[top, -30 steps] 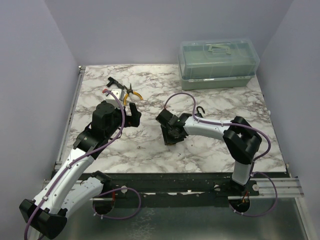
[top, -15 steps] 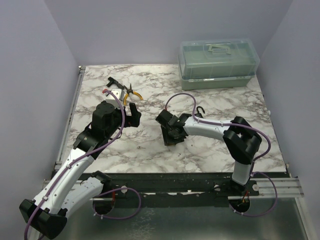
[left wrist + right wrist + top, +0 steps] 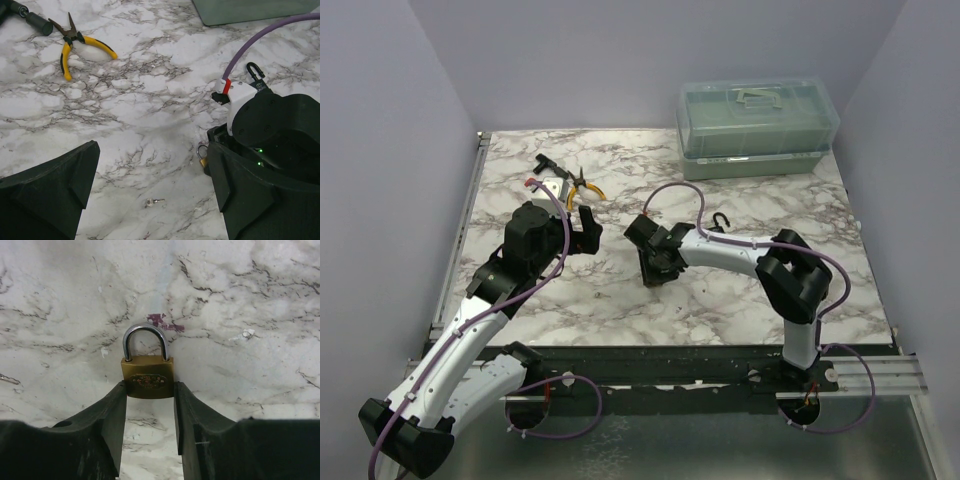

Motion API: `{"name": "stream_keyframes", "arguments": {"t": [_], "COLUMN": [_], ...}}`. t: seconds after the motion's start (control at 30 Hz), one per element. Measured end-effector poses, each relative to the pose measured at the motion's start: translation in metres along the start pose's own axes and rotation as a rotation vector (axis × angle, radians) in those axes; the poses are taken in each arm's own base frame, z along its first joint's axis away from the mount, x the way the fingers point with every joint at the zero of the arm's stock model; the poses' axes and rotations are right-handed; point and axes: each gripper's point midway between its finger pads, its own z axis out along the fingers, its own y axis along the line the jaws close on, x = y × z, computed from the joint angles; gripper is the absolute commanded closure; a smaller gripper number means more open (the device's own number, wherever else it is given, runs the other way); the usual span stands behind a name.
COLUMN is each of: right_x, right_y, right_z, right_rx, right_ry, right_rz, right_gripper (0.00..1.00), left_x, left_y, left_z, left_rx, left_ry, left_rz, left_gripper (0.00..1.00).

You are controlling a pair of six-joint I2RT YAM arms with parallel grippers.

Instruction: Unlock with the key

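Note:
The silver-grey key has a toothed end that must stay free, so next my left gripper goes to it and closes on the key's round head (image 3: 598, 295) (image 3: 149, 202).
In the right wrist view a small brass padlock (image 3: 147, 377) with a steel shackle lies flat on the marble. My right gripper (image 3: 149, 390) is shut on its lower body, one finger pressing each side. The key (image 3: 154, 202), tiny and silver-grey, lies loose on the marble a short way left of the padlock (image 3: 202, 160). My left gripper (image 3: 152, 165) hovers above the key, wide open and holding nothing. In the top view the left gripper (image 3: 585, 228) hangs left of the right gripper (image 3: 655, 268), which is down at the table's middle.
Yellow-handled pliers (image 3: 582, 185) and a black tool bit (image 3: 30, 17) lie at the back left. A pale green lidded toolbox (image 3: 758, 125) stands at the back right. A small black padlock with its shackle open (image 3: 720, 220) lies beside the right arm.
My right gripper has shifted slightly left and its jaws have narrowed onto the padlock. The left arm has not moved.

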Motion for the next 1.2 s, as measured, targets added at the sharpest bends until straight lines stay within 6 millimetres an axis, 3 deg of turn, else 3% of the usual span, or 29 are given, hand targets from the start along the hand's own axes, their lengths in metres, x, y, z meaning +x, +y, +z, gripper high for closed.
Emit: {"name": "stream_keyframes", "arguments": {"t": [0.4, 0.53, 0.63, 0.8, 0.97, 1.2], "right_x": [-0.030, -0.032, -0.032, -0.034, -0.048, -0.059], "right_y": [0.022, 0.023, 0.023, 0.024, 0.023, 0.007], "right_z": [0.012, 0.012, 0.012, 0.010, -0.013, -0.047], "right_rx": [0.000, 0.001, -0.001, -0.011, -0.027, -0.024], "right_ry": [-0.039, -0.042, -0.044, -0.057, -0.121, -0.232], "right_rz": [0.021, 0.028, 0.033, 0.034, 0.043, 0.070], "right_gripper": [0.63, 0.50, 0.36, 0.30, 0.29, 0.29], "left_x": [0.000, 0.000, 0.000, 0.002, 0.019, 0.075], "left_y": [0.000, 0.000, 0.000, 0.001, 0.002, 0.007], "left_z": [0.000, 0.000, 0.000, 0.001, 0.005, 0.012], "left_rx": [0.000, 0.000, -0.001, -0.006, -0.037, -0.138], "left_ry": [0.000, 0.000, 0.000, 0.008, 0.086, 0.321], "left_rz": [0.000, 0.000, 0.000, -0.010, -0.098, -0.267], "left_gripper": [0.04, 0.03, 0.04, 0.09, 0.17, 0.19]}}
